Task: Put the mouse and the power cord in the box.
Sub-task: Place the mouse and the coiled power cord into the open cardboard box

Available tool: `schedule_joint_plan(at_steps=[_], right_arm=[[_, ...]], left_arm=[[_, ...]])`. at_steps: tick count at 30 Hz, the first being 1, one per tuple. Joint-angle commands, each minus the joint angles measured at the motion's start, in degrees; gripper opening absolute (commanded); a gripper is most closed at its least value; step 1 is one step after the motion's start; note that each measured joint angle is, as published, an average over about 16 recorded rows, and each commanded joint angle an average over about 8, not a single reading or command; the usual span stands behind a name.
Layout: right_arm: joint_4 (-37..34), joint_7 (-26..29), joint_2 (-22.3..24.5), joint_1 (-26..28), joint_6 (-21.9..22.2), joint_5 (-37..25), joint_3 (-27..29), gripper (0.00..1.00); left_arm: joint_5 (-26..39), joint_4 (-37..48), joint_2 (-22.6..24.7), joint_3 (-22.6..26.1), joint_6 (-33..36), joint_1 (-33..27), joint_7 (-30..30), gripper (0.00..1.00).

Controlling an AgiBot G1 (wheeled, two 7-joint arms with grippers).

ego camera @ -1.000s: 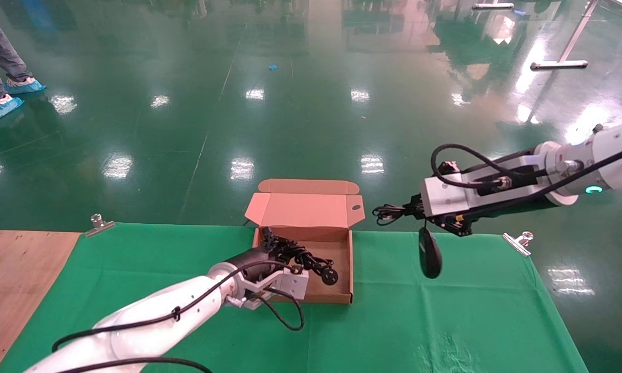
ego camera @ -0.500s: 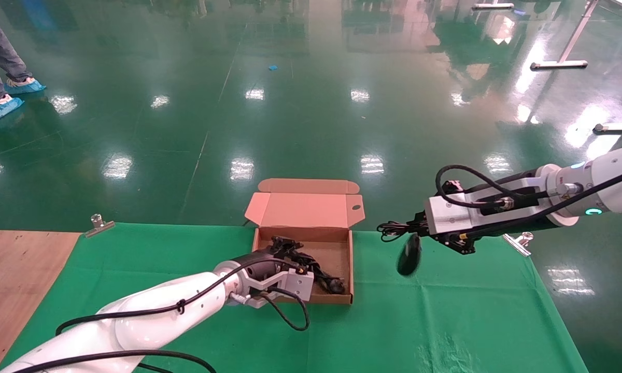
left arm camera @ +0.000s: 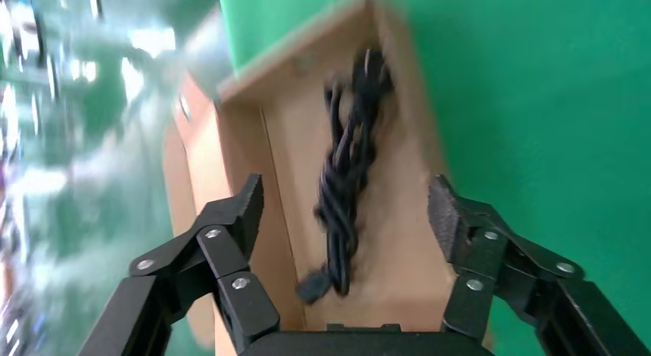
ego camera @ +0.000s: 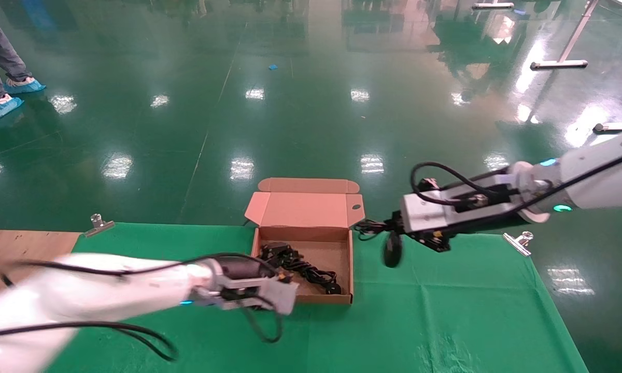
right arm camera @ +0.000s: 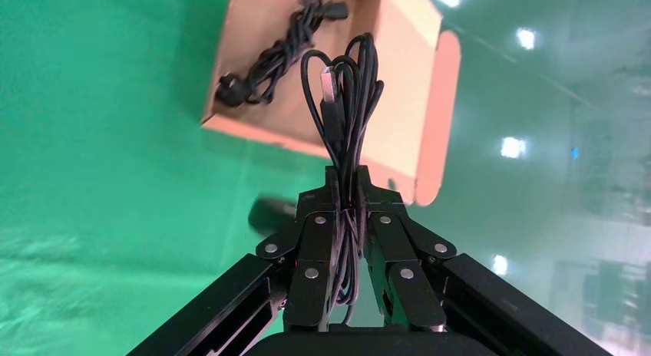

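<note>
The robot's right gripper will put the mouse down in the box, between the power cord and the lid-side (ego camera: 324, 251) (right arm camera: 325, 81).
The box (ego camera: 351, 265) stands open on the green cloth, its lid (ego camera: 306, 210) tipped back. Inside it lies the power cord (ego camera: 301, 267), a black bundle also seen in the left wrist view (left arm camera: 345, 179). My left gripper (left arm camera: 345, 195) is open and empty, hovering just off the box's near-left side, apart from the cord. To the right of the box and above the cloth, my right gripper (ego camera: 390, 226) is shut on the mouse's coiled thin cable (right arm camera: 345, 87). The mouse (ego camera: 391, 252) dangles below it, clear of the box.
Metal clips (ego camera: 99, 224) (ego camera: 518, 242) pin the green cloth (ego camera: 446, 321) at its far corners. Bare wooden tabletop (ego camera: 15, 254) shows at the left. A person's feet in blue covers (ego camera: 0, 106) stand on the floor far left.
My left gripper let go of the power cord, which now rests in the box, and drew back to the left. My right gripper carried the dangling mouse leftward, nearer the box.
</note>
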Motion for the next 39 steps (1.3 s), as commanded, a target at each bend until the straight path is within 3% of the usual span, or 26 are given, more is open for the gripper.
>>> schedule_joint_plan(at_steps=[1, 8, 15, 21, 32, 39], right_arm=[[-0.2, 0.2, -0.9, 0.3, 0.3, -0.1, -0.1, 0.00], [-5.3, -0.3, -8.5, 2.6, 3.5, -2.1, -1.3, 0.00], [-13.0, -2.4, -16.1, 3.3, 8.4, -3.3, -3.3, 0.00], [-12.7, -2.1, -17.6, 1.1, 13.7, -1.3, -7.8, 0.00], [-7.5, 1.1, -17.8, -5.1, 30.6, 3.6, -18.5, 0.00], [-7.0, 2.9, -17.7, -7.8, 36.0, 6.0, -24.8, 0.00]], left_arm=[[-3.5, -3.1, -3.3, -1.4, 6.3, -0.6, 1.9, 1.00], [-17.1, -2.1, -12.4, -9.2, 20.0, 0.4, 11.0, 1.00], [-22.6, 2.5, -19.2, -12.8, 28.5, 0.0, 15.2, 1.00], [-26.6, 6.5, -23.4, -14.7, 35.3, 0.8, 16.9, 1.00], [-28.5, 15.7, -24.3, -15.5, 42.2, 0.8, 20.4, 1.00], [-27.9, 19.4, -23.2, -15.1, 44.1, -0.7, 22.1, 1.00]])
